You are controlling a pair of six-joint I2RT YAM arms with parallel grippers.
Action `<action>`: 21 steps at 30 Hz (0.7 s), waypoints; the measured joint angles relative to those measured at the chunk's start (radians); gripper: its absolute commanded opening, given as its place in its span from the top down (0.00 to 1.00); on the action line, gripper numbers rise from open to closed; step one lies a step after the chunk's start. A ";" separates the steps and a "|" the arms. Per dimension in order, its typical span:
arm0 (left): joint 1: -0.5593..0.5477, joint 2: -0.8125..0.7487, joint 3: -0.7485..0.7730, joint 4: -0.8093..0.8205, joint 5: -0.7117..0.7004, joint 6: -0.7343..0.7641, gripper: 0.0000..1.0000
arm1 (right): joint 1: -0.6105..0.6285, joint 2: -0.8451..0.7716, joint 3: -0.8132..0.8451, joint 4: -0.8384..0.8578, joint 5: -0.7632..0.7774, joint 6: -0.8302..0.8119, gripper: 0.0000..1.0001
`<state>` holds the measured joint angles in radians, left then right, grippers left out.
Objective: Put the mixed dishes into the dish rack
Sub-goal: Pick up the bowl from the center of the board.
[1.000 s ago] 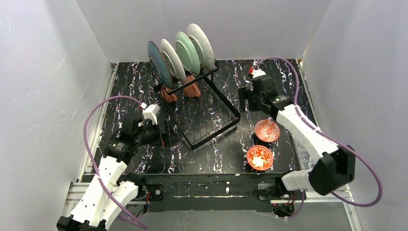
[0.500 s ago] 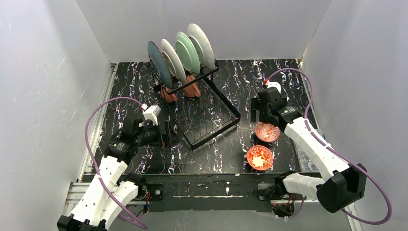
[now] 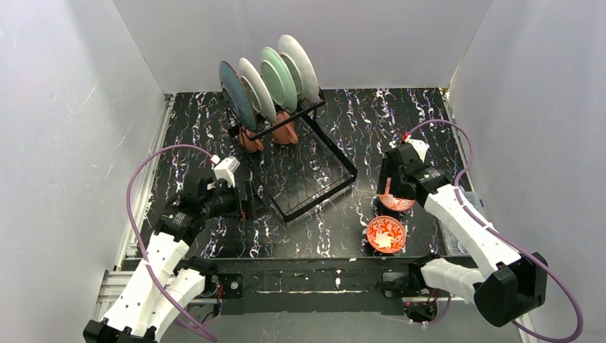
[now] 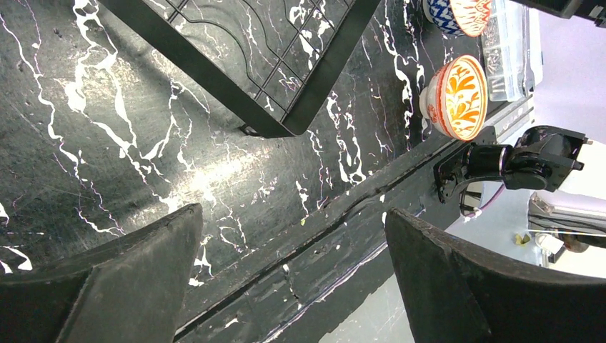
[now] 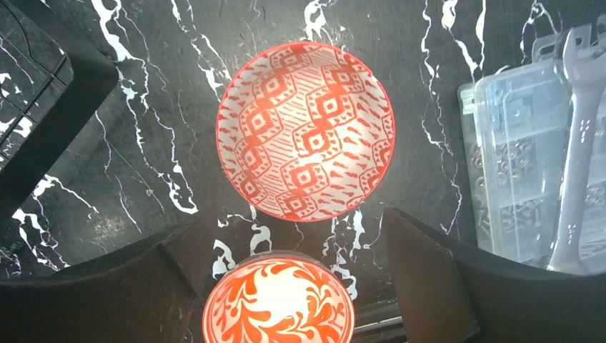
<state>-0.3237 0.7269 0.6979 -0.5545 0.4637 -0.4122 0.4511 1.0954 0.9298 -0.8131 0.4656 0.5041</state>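
Next, my right gripper will go to the geometric bowl's rim (image 3: 380, 201) (image 5: 226, 171) on the side facing the dish rack and close there.
The black wire dish rack (image 3: 314, 171) stands mid-table, with four plates (image 3: 268, 80) upright in its far slots and two terracotta mugs (image 3: 268, 136) below them. Two red-patterned bowls sit right of the rack. The geometric one (image 3: 397, 203) is partly hidden under my right gripper (image 3: 391, 184), and the leaf-patterned one (image 3: 386, 234) is nearer. In the right wrist view the right gripper (image 5: 293, 218) is open and empty above the geometric bowl (image 5: 306, 131) and leaf bowl (image 5: 279, 304). My left gripper (image 3: 243, 200) is open and empty beside the rack's near-left corner (image 4: 286, 93).
A clear plastic parts box (image 5: 518, 164) with a grey wrench (image 5: 582, 136) on it lies right of the bowls. The table's front rail (image 3: 321, 275) runs just below the leaf bowl. White walls enclose the table on three sides.
My right gripper has moved from the far right of the rack toward the near side, and is now over the geometric bowl. The left arm has not moved.
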 measured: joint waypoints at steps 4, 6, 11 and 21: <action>-0.006 -0.015 0.000 0.000 -0.005 0.000 0.02 | 0.000 -0.023 -0.031 0.000 -0.012 0.019 0.11; -0.007 -0.015 0.000 0.000 -0.006 0.000 0.02 | 0.000 -0.033 -0.042 0.004 -0.033 0.018 0.14; -0.007 -0.011 -0.002 0.000 -0.008 0.000 0.02 | 0.000 -0.031 -0.060 0.019 -0.087 0.013 0.17; -0.008 0.008 -0.002 0.000 -0.008 0.000 0.02 | 0.000 0.026 -0.103 0.089 -0.125 -0.011 0.26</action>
<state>-0.3313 0.7345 0.6956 -0.5549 0.4557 -0.4122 0.4507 1.1213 0.8268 -0.7246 0.3408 0.4927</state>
